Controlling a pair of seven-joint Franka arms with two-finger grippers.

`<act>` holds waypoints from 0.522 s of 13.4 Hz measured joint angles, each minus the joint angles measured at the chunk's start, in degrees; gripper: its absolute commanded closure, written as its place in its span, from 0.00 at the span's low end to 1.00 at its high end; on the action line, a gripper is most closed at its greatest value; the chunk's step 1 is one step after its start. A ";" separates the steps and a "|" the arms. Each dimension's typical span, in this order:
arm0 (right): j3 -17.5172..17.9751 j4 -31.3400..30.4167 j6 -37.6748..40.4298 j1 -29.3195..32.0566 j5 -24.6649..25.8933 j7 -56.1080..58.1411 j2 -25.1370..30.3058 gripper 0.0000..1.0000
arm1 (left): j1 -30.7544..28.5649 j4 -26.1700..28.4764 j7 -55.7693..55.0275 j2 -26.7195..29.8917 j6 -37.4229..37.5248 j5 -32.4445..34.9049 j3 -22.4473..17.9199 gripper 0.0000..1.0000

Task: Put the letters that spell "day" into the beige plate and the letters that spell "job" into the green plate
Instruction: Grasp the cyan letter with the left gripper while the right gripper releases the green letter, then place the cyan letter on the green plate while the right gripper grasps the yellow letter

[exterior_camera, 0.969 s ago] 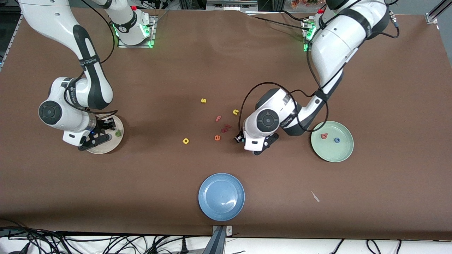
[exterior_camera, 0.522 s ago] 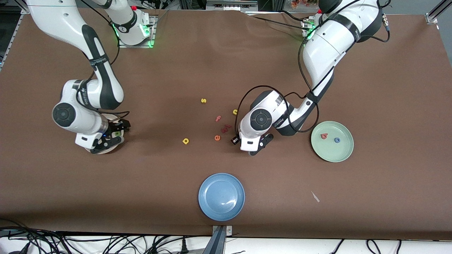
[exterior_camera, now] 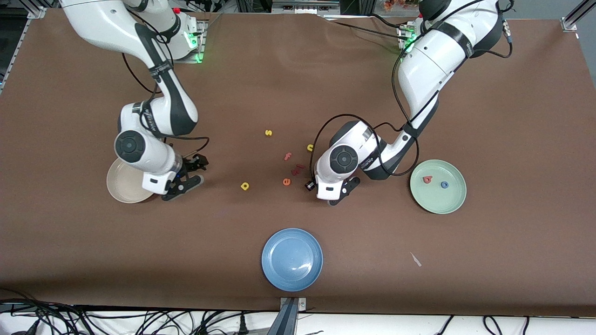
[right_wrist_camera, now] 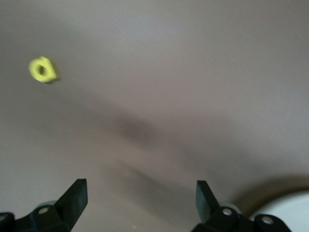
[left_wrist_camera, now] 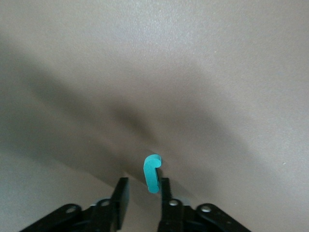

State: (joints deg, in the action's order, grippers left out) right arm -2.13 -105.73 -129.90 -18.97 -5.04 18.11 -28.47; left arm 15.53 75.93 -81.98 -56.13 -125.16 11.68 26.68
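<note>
I need to close my right gripper across the round part (exterior_camera: 244, 186) (right_wrist_camera: 42, 70) of the yellow "a", because the beige plate needs that letter for "day".
The teal "j (left_wrist_camera: 153, 173)" lies flat between the jaws of my left gripper (left_wrist_camera: 144, 183). It touches one finger, with a gap to the other. In the front view this gripper (exterior_camera: 337, 193) is low over the table next to the loose letters, and it hides the "j". The green plate (exterior_camera: 458, 202) holds the red "b" (exterior_camera: 427, 179) and the blue "o" (exterior_camera: 444, 184). My right gripper (exterior_camera: 191, 174) is open and empty beside the beige plate (exterior_camera: 122, 188). The yellow "a" (exterior_camera: 245, 186) lies on the table ahead of the right gripper (right_wrist_camera: 141, 188).
Loose letters lie mid-table: yellow "s" (exterior_camera: 268, 133), yellow "n" (exterior_camera: 310, 147), pink "f" (exterior_camera: 287, 156), orange "e" (exterior_camera: 286, 182) and dark red pieces (exterior_camera: 298, 168). A blue plate (exterior_camera: 292, 259) sits nearer the camera. The beige plate's rim (right_wrist_camera: 289, 212) shows in the right wrist view.
My right arm moved off the beige plate toward the table's middle, and its jaws opened wide. My left gripper's jaws narrowed around the teal "j" and shifted slightly toward the letters.
</note>
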 measured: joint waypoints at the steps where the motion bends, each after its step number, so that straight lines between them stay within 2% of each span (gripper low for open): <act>1: 0.14 1.32 -0.12 -1.45 0.00 -0.02 -0.82 0.00 | 0.13 0.00 0.03 -0.31 -0.20 0.20 -0.04 0.94; 2: 0.18 2.70 -0.29 -2.87 0.01 -0.10 -1.87 0.00 | 0.21 -0.12 0.03 -0.38 -0.39 0.56 -0.02 1.00; 7: 0.22 6.66 -3.32 -6.93 0.27 -0.18 -6.95 0.00 | 0.18 -0.90 0.05 -0.40 -0.13 0.96 -0.37 1.00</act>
State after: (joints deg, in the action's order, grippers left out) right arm -1.91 -99.06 -133.21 -25.90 -4.77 17.94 -35.42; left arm 15.71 75.03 -81.92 -56.53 -125.30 12.65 26.32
